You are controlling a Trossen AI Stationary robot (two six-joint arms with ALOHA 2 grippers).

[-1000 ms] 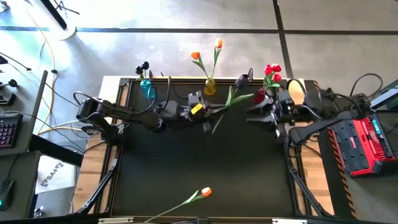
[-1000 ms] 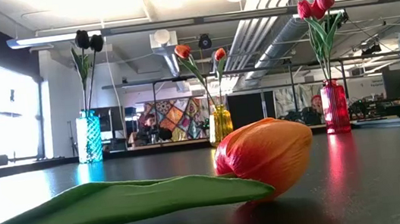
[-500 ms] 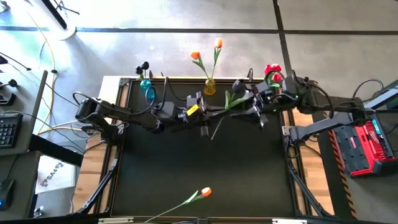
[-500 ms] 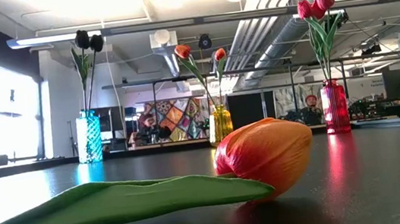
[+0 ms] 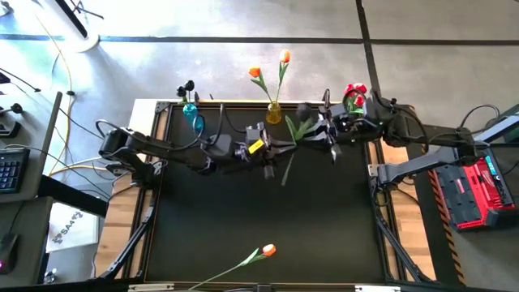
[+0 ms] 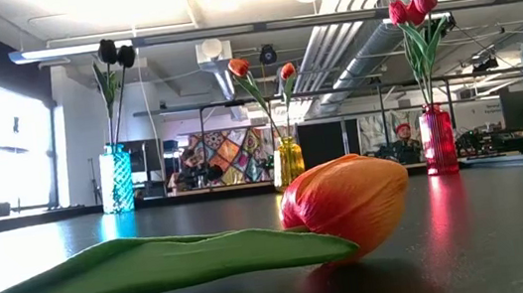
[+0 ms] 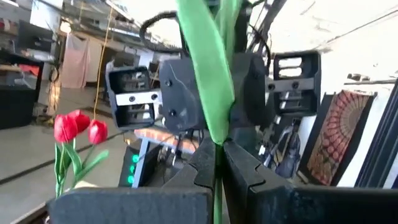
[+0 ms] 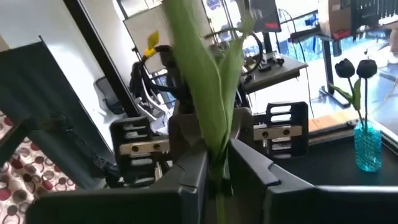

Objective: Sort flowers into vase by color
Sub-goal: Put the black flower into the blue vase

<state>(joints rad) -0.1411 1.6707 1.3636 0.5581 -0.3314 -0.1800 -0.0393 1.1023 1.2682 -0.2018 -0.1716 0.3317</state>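
Observation:
The black tulip is in my right gripper, far from the blue vase, so next my left gripper grabs its stem [image 5: 292, 152] below the leaves and carries it to the vase.
A flower with a dark head [image 5: 302, 109] and green leaves [image 5: 298, 130] is held over the far half of the table between both arms. My left gripper [image 5: 276, 156] reaches in from the left and is shut on its stem. My right gripper [image 5: 315, 138] reaches in from the right and is shut on the same stem higher up. At the far edge, a blue vase [image 5: 191, 114] holds black tulips, a yellow vase [image 5: 274, 113] holds orange ones, and a red vase [image 6: 438, 141] holds red ones. An orange tulip [image 5: 268, 251] lies on its side near the front edge. My left gripper pinches the lower stem [image 7: 217, 163] between its two fingers, level, from the table's left, across the stem. The stem's cut end [image 5: 283, 177] pokes out past the fingers. The flower is clear of the table, tilted, head toward the far edge. My right gripper has the stem [image 8: 217, 167] just below the leaves [image 8: 205, 93] between its two fingers, not yet shut on it. It comes level from the table's right, across the stem, and faces the left gripper.
The three vases stand in a row along the far edge, close behind both grippers. A red device [image 5: 478, 188] sits beyond the table's right side. The dark tabletop [image 5: 259, 211] between the arms and the lying tulip is bare.
My right gripper has gone toward the table's left, up to the held flower, and has shut on its stem above the left gripper. The flower's head has swung slightly left. My left gripper has kept its hold.

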